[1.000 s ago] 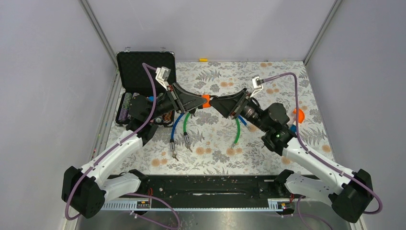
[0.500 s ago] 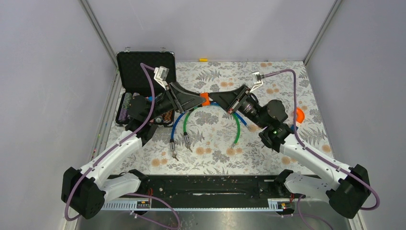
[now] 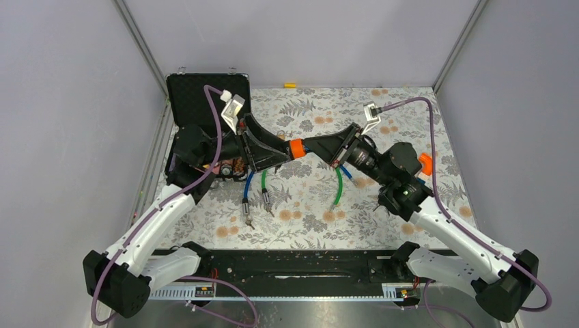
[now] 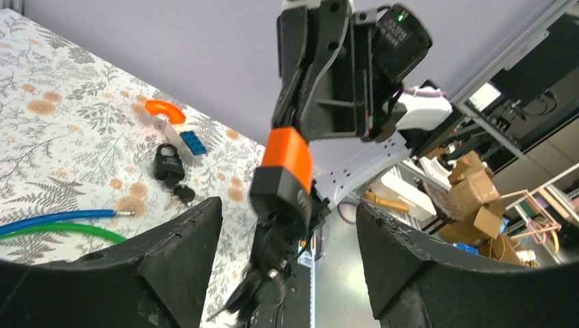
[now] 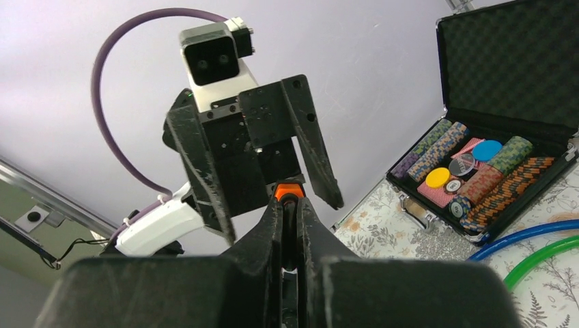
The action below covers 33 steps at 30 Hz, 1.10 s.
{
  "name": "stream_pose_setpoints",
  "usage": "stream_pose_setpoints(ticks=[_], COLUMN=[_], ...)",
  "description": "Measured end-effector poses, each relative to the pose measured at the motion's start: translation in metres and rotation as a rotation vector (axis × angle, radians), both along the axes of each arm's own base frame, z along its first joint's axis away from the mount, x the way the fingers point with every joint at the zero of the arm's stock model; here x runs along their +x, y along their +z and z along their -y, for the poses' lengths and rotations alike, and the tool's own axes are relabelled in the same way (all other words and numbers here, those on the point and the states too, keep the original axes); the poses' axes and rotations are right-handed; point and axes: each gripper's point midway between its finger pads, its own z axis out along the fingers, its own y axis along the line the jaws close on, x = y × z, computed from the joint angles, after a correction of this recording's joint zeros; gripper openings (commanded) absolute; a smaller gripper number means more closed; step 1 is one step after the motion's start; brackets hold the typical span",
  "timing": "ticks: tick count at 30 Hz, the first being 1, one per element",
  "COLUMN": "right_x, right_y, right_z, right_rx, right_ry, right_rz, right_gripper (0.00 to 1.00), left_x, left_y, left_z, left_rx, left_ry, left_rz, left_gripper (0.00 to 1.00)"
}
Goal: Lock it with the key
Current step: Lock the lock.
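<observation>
Next, my right gripper lets go of the orange padlock on the front of the table (image 3: 308, 220), between the ends of the green hose.
An orange padlock (image 3: 296, 148) hangs in mid-air over the table's middle. My right gripper (image 3: 308, 146) is shut on its top end (image 5: 287, 189). In the left wrist view the padlock (image 4: 283, 167) shows an orange upper part and a black lower part. A black key bunch (image 4: 263, 283) dangles from its underside. My left gripper (image 4: 288, 208) stands open around the padlock's lower part, both fingers apart from it. The right wrist view shows those left fingers (image 5: 315, 154) spread on either side of the lock.
An open black case (image 3: 205, 102) with poker chips (image 5: 478, 171) sits at the back left. Blue (image 3: 249, 181) and green (image 3: 339, 186) hoses lie under the grippers. A black padlock with its key (image 4: 167, 160), a blue brick (image 4: 193, 142) and an orange piece (image 3: 425, 162) lie right.
The left gripper has opened and let go of the orange padlock. The right gripper has shut on it. The left arm has drawn back a little to the left.
</observation>
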Motion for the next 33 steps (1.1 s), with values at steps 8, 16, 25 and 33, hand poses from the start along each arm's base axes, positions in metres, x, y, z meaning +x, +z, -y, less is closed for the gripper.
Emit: stream_pose_setpoints(ticks=[8,16,25,33], right_x=[-0.013,-0.013,-0.004,-0.008], right_y=[0.009,0.0,-0.019,0.013], right_z=[0.006,0.002,0.004,0.033], right_rx=[-0.034,-0.07,-0.145,-0.072], right_ry=[0.02,0.038,-0.011,-0.109], right_rz=[0.035,0.034,0.014,0.075], right_gripper=[0.0,0.0,0.0,0.0], left_x=[0.001,-0.012,0.001,0.016], left_y=[-0.025,-0.031,-0.055,-0.07], left_z=[-0.011,-0.012,-0.019,-0.051], left_rx=[0.084,0.082,0.198,0.212], left_ry=[-0.024,-0.093,-0.011,0.124], left_rz=[0.017,0.018,-0.09,-0.165], left_gripper=[0.49,0.0,0.0,0.0])
